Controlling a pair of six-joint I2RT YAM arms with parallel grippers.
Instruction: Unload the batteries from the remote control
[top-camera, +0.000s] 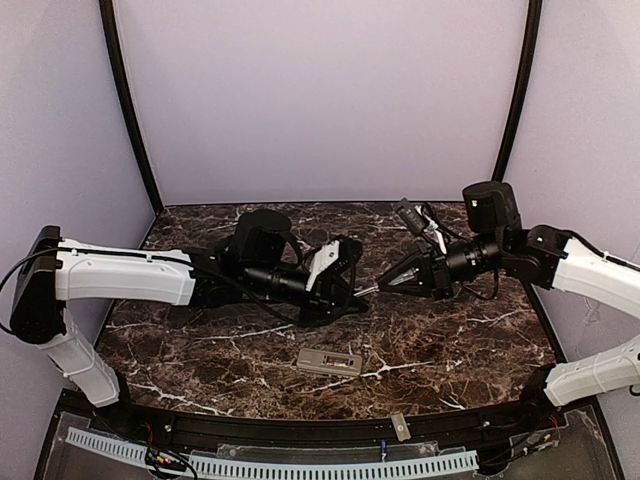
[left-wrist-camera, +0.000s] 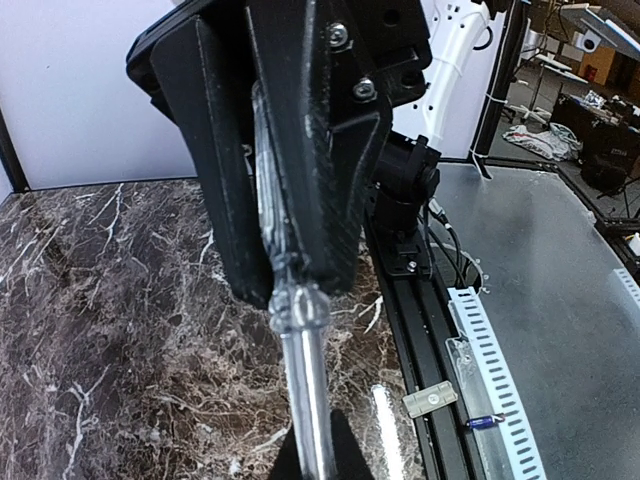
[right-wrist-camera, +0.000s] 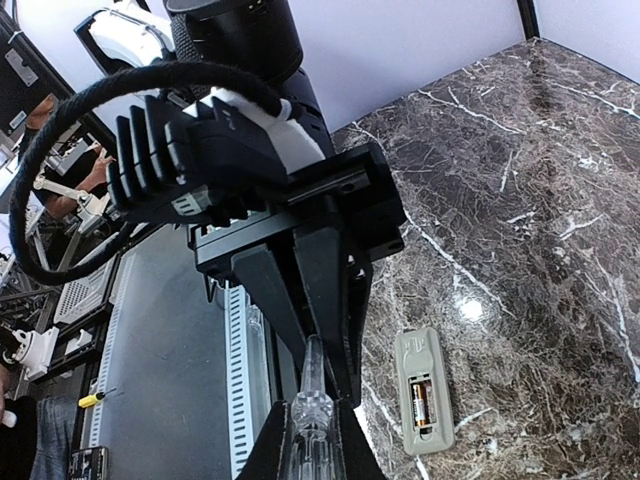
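Note:
My right gripper sits too far back on the screwdriver's handle, so it should open and take the handle's front end (left-wrist-camera: 299, 306) while my left gripper steadies the screwdriver's stem.
The remote control (top-camera: 330, 362) lies back up on the marble table, below both grippers. In the right wrist view the remote (right-wrist-camera: 424, 392) has its recess open with one battery (right-wrist-camera: 419, 402) in it. A screwdriver (top-camera: 366, 289) with a clear handle and a metal shaft spans between the two grippers above the table. My right gripper (top-camera: 384, 284) is shut on the clear handle (right-wrist-camera: 312, 440). My left gripper (top-camera: 347, 290) is shut on the shaft (left-wrist-camera: 312, 455). The flat grey cover piece (top-camera: 400, 427) lies on the black rail at the near edge.
The cover piece also shows in the left wrist view (left-wrist-camera: 431, 401), with a small blue item (left-wrist-camera: 483, 421) on the perforated strip beside it. Purple walls enclose the table on three sides. The black rail (top-camera: 300, 432) runs along the near edge.

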